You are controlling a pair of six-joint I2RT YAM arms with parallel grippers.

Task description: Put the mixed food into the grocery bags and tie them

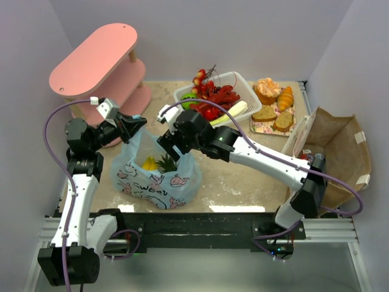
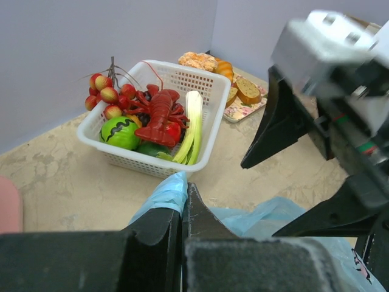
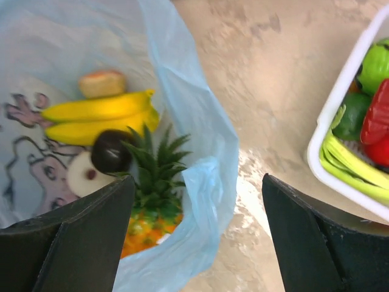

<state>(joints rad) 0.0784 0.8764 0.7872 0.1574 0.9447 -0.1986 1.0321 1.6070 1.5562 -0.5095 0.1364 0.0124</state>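
Observation:
The bunched rim (image 1: 185, 156) (image 3: 205, 175) beside the pineapple's leaves, on the light-blue plastic bag's side nearer the white basket, will be gripped by my right gripper.
The light-blue plastic bag (image 1: 157, 175) sits left of centre, holding yellow bananas (image 3: 100, 115), a pineapple (image 3: 152, 194), a dark round fruit and a small bun. My left gripper (image 1: 136, 123) is shut on the bag's far-left rim (image 2: 167, 191) and holds it up. My right gripper (image 1: 172, 148) is open, its jaws straddling the bag's right rim (image 3: 203, 201) above the pineapple. The red lobster (image 1: 220, 97) lies in the white basket (image 1: 243, 82). The brown paper bag (image 1: 340, 152) stands open at the right.
A pink three-tier shelf (image 1: 100, 67) stands back left. The basket also holds cherries, a green fruit and a leek (image 2: 191, 131). A tray of bread, croissant and pastry (image 1: 273, 109) lies back right. Walls close in at the back, left and right.

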